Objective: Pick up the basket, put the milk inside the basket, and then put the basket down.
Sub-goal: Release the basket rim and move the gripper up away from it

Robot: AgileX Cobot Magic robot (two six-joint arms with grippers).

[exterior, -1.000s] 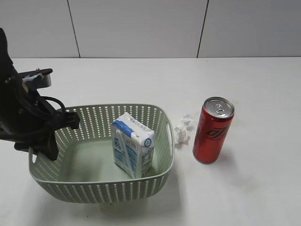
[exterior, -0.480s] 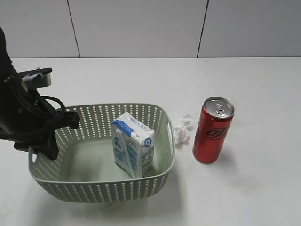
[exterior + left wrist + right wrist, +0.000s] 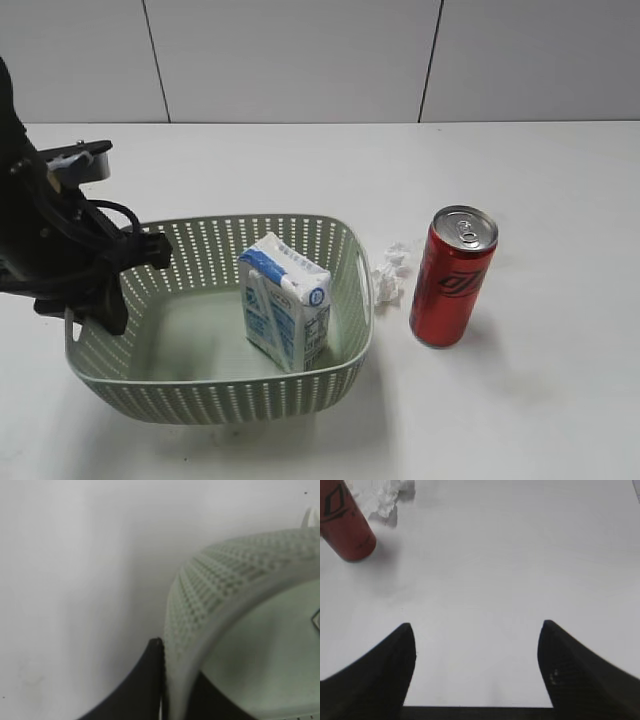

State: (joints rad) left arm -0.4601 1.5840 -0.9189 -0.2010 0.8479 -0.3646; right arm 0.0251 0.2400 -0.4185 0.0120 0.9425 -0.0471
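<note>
The robot's left gripper will set the basket down on the table (image 3: 291, 236) next to the paper scrap, toward the grey wall panels.
The pale green basket (image 3: 236, 398) is on the left of the exterior view, with a shadow under it; I cannot tell if its base touches the table. The white and blue milk (image 3: 284, 302) stands upright inside it, right of centre. My left gripper (image 3: 102, 298) is shut on the basket's left wall. In the left wrist view the perforated basket wall (image 3: 215, 580) runs between the two black fingers of the left gripper (image 3: 177, 672). My right gripper (image 3: 475, 630) is open and empty over bare table; it does not show in the exterior view.
A tall red soda can (image 3: 453, 277) stands right of the basket, and shows at the top left of the right wrist view (image 3: 342, 522). A crumpled white paper scrap (image 3: 390, 272) lies between can and basket. White table, grey wall panels behind.
The basket, with the milk in it and my left gripper on its wall, has shifted slightly upward and to the right in the exterior view. The can and paper have not moved.
</note>
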